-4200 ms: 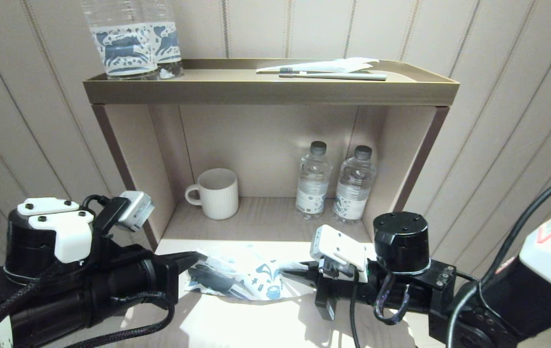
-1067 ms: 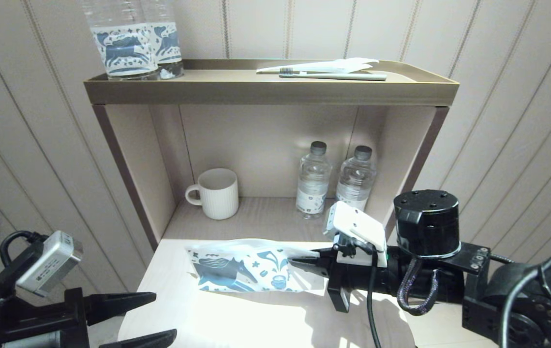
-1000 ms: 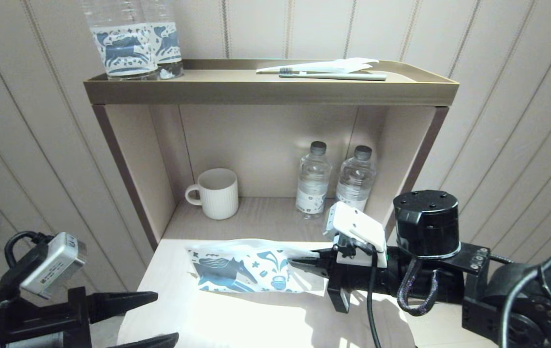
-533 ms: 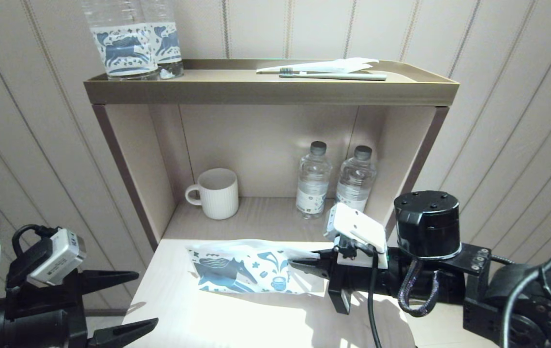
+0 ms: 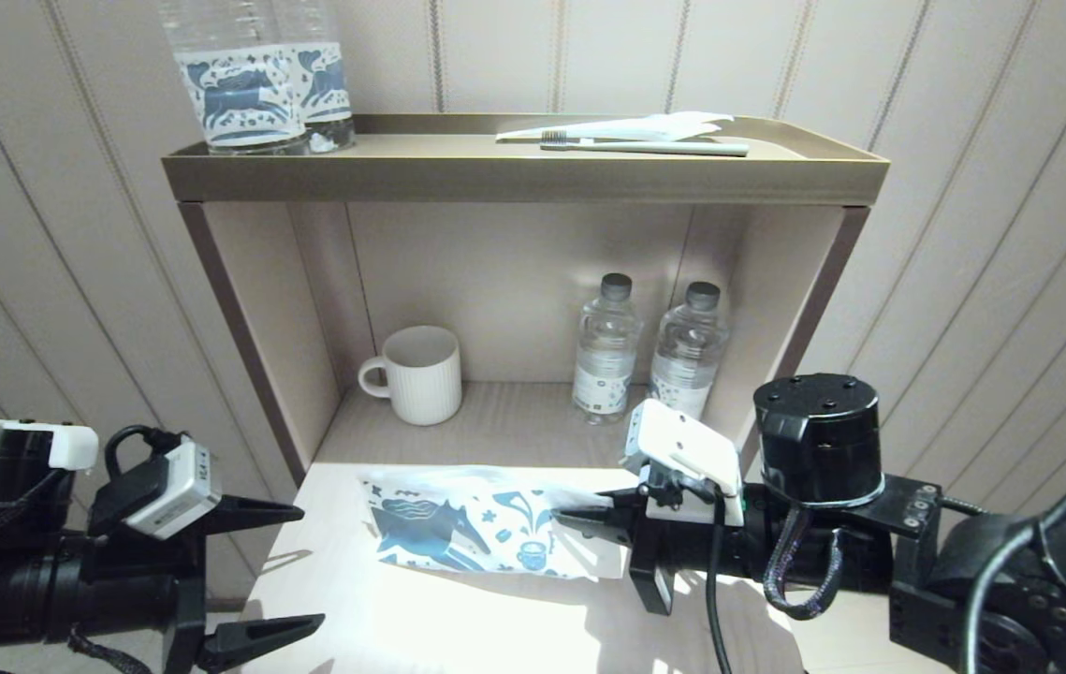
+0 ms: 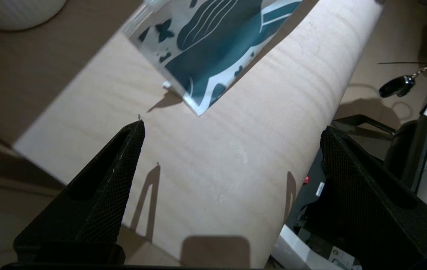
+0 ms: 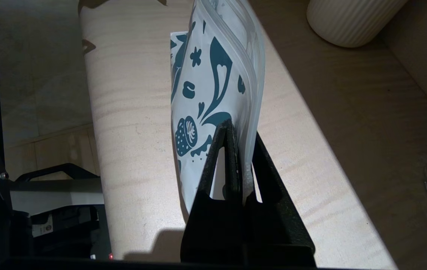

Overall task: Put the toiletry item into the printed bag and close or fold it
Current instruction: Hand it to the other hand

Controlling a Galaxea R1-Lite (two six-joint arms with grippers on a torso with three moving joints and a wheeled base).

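Observation:
The printed bag's zipper corner (image 5: 368, 485) (image 6: 133, 26), beside the slider on the white mug's side, is next, and my left gripper should go there and close on it.
The printed bag (image 5: 467, 529), white with a dark blue horse and teal motifs, rests on the light wooden shelf (image 5: 495, 618), standing on its long edge. My right gripper (image 5: 562, 518) is shut on the bag's right end; in the right wrist view the bag (image 7: 213, 75) is pinched between the black fingers of the gripper (image 7: 240, 129). My left gripper (image 5: 308, 567) hangs open off the shelf's front left corner, apart from the bag. In the left wrist view that gripper (image 6: 232, 126) holds nothing, and the bag's corner (image 6: 213, 48) lies ahead.
A greyish-green toothbrush with its white wrapper (image 5: 645, 147) lies on the top tray beside two horse-labelled bottles (image 5: 252, 84). A white mug (image 5: 418, 374) and two small water bottles (image 5: 645, 351) stand at the back of the niche. The cabinet's left wall (image 5: 252, 346) rises near my left arm.
My left gripper has let go of the bag's left end, pulled back off the shelf's left front and stands open. The right gripper lifted the bag upright and keeps hold, shifting slightly left.

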